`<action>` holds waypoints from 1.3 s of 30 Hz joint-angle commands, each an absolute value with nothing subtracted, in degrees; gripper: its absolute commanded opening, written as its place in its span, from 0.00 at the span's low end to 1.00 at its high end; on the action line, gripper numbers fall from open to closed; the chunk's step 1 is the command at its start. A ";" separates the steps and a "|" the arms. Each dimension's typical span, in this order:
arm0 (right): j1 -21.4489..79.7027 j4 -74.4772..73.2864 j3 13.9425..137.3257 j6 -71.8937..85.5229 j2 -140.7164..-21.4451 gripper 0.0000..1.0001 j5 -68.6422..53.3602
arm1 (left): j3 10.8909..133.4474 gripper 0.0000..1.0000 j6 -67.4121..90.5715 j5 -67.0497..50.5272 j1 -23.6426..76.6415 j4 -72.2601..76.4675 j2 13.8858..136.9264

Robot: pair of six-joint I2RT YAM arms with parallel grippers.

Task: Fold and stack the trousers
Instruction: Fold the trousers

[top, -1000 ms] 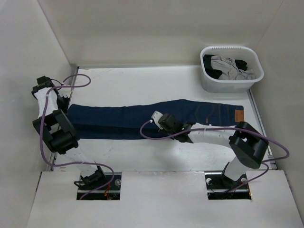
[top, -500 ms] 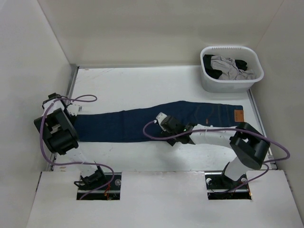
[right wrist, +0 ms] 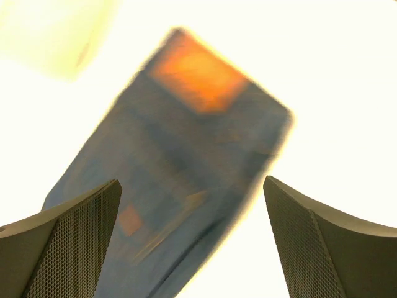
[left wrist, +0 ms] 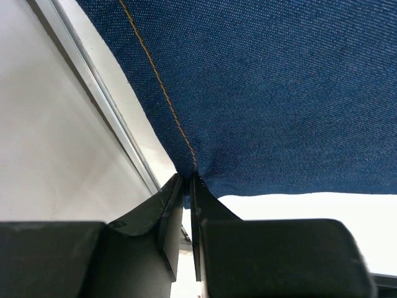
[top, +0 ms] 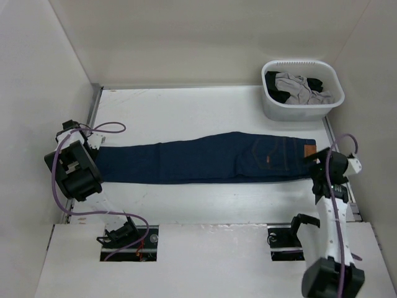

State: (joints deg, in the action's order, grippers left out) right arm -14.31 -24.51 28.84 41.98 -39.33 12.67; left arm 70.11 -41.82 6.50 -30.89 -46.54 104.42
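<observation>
I will close my right gripper on the waistband's near corner (top: 308, 175) (right wrist: 268, 152), next to the tan patch, to get hold of the trousers.
The trousers (top: 205, 161) are dark blue jeans laid out lengthwise across the table, leg ends at the left and the waistband with its tan patch (top: 312, 151) at the right. My left gripper (top: 94, 143) is at the leg ends, beside the table's left rail. In the left wrist view it (left wrist: 188, 179) is shut on the denim hem (left wrist: 248, 93) by the orange seam. My right gripper (top: 317, 163) hovers at the waistband end, apart from the cloth. The right wrist view shows it (right wrist: 191, 181) wide open above the blurred trousers (right wrist: 186, 143), nothing between the fingers.
A white basket (top: 302, 112) with grey and black garments (top: 298, 88) stands at the back right corner. White walls enclose the table on the left, back and right. A metal rail (left wrist: 105, 105) runs along the left edge.
My right gripper let go of the middle of the trouser leg, opened wide and swung right to the waistband end. My left gripper lowered the leg ends to the table and held them, laying the trousers flat.
</observation>
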 commanded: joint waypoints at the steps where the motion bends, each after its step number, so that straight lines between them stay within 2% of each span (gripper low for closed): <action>1: -24.71 -25.78 24.79 52.20 -44.11 1.00 5.82 | 71.01 0.08 -42.63 7.29 -31.51 -44.56 104.50; 5: -28.96 -12.77 24.52 53.44 -53.06 1.00 1.85 | 71.10 0.08 -42.54 7.12 -31.25 -44.47 104.68; 10: -27.20 -8.88 27.60 54.31 -64.50 1.00 1.40 | 71.02 0.08 -42.19 7.21 -31.33 -44.30 104.59; 11: -27.20 -8.62 27.51 55.10 -65.38 0.96 2.36 | 71.02 0.08 -42.19 7.29 -31.33 -44.30 104.50; 12: -27.38 -8.00 27.25 55.89 -66.35 0.88 2.72 | 70.93 0.08 -42.19 7.29 -31.42 -44.30 104.24; 13: -27.47 -6.69 26.99 56.42 -67.66 0.75 2.29 | 70.75 0.08 -42.19 7.29 -31.51 -44.30 104.06; 17: -29.83 -2.29 27.51 56.08 -73.64 0.13 -3.77 | 70.66 0.08 -42.54 7.38 -32.21 -44.82 103.01; 18: -30.19 -2.29 27.86 55.64 -73.91 0.02 -4.21 | 70.75 0.08 -42.71 7.56 -32.30 -44.91 102.83; 21: -31.77 -5.08 29.09 52.40 -68.67 0.00 -0.81 | 71.19 0.09 -42.89 7.65 -32.30 -45.44 102.04; 26: -30.90 -15.45 37.86 36.15 -58.28 0.00 9.30 | 71.02 0.15 -42.54 6.77 -30.20 -45.88 99.76; 33: -5.27 -15.55 50.16 13.12 -54.14 0.00 19.94 | 71.80 0.40 -40.96 5.72 -25.27 -48.34 98.44; 36: 7.56 -19.76 56.32 10.02 -54.75 0.00 22.23 | 72.94 0.42 -38.86 2.47 -23.78 -48.25 99.40; 39: 25.38 -22.14 59.32 12.90 -57.82 0.00 29.32 | 74.09 0.42 -36.04 -0.35 -21.94 -48.25 102.12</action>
State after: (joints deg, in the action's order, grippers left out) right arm 14.35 -19.42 55.57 15.79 -56.14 21.32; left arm 71.20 -39.31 3.66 -22.96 -47.79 101.08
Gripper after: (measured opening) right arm 0.123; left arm 0.422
